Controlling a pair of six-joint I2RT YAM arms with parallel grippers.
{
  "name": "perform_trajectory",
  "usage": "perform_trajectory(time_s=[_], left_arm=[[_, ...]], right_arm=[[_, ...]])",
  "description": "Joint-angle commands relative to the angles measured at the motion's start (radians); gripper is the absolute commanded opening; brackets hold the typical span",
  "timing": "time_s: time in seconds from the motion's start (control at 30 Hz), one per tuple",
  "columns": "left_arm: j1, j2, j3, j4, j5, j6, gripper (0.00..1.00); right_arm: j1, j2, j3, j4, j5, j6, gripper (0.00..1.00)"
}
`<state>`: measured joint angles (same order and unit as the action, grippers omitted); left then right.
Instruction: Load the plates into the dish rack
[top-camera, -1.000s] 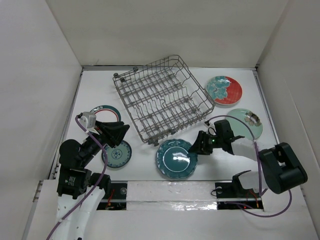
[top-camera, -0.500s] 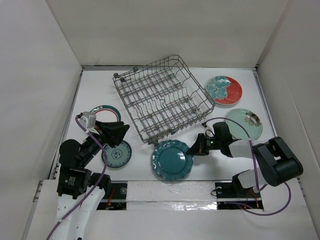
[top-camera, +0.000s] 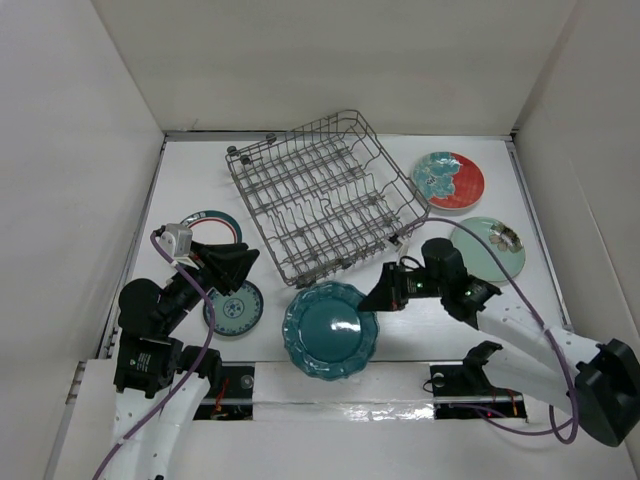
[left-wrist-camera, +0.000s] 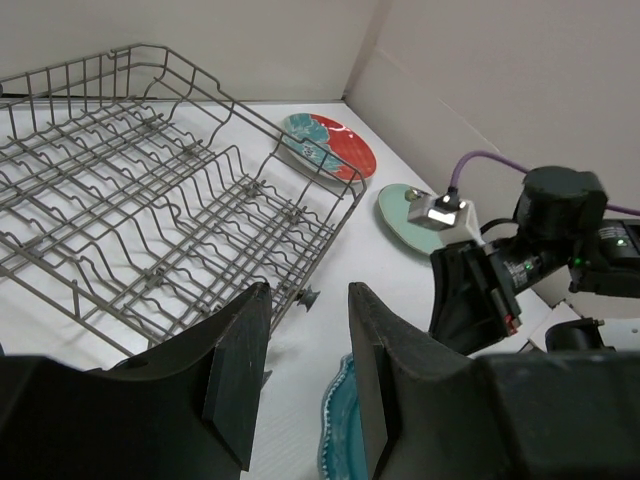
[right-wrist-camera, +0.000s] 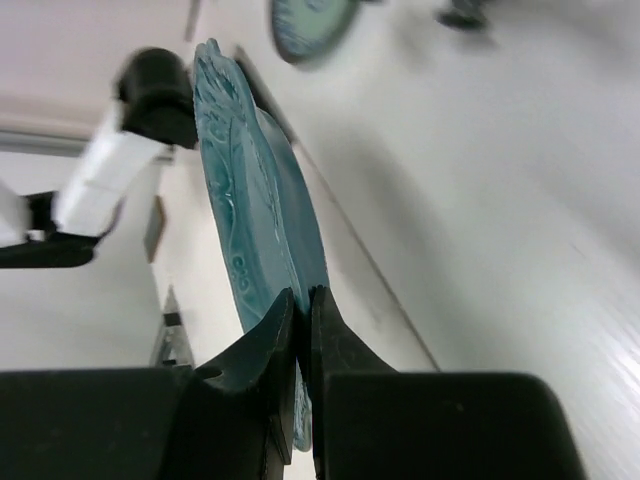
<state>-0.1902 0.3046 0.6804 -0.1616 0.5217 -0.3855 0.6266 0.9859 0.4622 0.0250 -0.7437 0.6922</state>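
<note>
The dark teal scalloped plate will leave my right gripper in the rack's end (top-camera: 367, 165) beside the red and teal plate.
My right gripper (top-camera: 378, 297) is shut on the right rim of the dark teal scalloped plate (top-camera: 330, 331) and holds it lifted near the table's front edge; its jaws pinch that plate (right-wrist-camera: 250, 200) in the right wrist view. The grey wire dish rack (top-camera: 320, 190) stands empty at the back centre. My left gripper (top-camera: 245, 262) is open and empty above the small teal patterned plate (top-camera: 233, 309). The white plate with the teal-red rim (top-camera: 212, 223) lies at the left. The red and teal plate (top-camera: 449, 180) and the pale mint plate (top-camera: 490, 246) lie at the right.
White walls enclose the table on the left, back and right. The rack (left-wrist-camera: 160, 200) fills the left of the left wrist view, with the right arm's wrist (left-wrist-camera: 540, 250) beyond it. A purple cable (top-camera: 470, 235) loops above the right arm.
My right gripper has lifted the dark teal plate and carried it slightly left. The right arm has risen, its elbow swinging out to the right and front. The left arm has not moved.
</note>
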Motion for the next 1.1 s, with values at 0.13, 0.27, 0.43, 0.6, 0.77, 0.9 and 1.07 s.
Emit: perform_trajectory(time_s=[0.13, 0.27, 0.43, 0.6, 0.77, 0.9, 1.07], left_arm=[[-0.005, -0.001, 0.004, 0.042, 0.008, 0.004, 0.34], [-0.005, 0.002, 0.004, 0.04, 0.008, 0.004, 0.34], [-0.005, -0.005, 0.002, 0.042, 0.008, 0.002, 0.34], [-0.005, -0.002, 0.001, 0.045, 0.008, 0.0, 0.34], [-0.005, 0.001, 0.001, 0.047, 0.008, 0.0, 0.34], [-0.005, 0.005, -0.001, 0.047, 0.008, 0.004, 0.34], [-0.005, 0.013, 0.001, 0.047, 0.008, 0.004, 0.34]], right_arm=[[-0.092, -0.009, 0.222, 0.402, -0.008, 0.234, 0.0], [-0.211, 0.107, 0.332, 0.464, 0.098, 0.213, 0.0], [-0.294, 0.224, 0.493, 0.432, 0.367, 0.106, 0.0], [-0.295, 0.334, 0.74, 0.297, 0.718, -0.188, 0.0], [-0.295, 0.474, 0.901, 0.26, 0.885, -0.377, 0.0], [-0.306, 0.623, 1.036, 0.205, 0.947, -0.52, 0.0], [-0.306, 0.703, 1.079, 0.188, 1.003, -0.585, 0.0]])
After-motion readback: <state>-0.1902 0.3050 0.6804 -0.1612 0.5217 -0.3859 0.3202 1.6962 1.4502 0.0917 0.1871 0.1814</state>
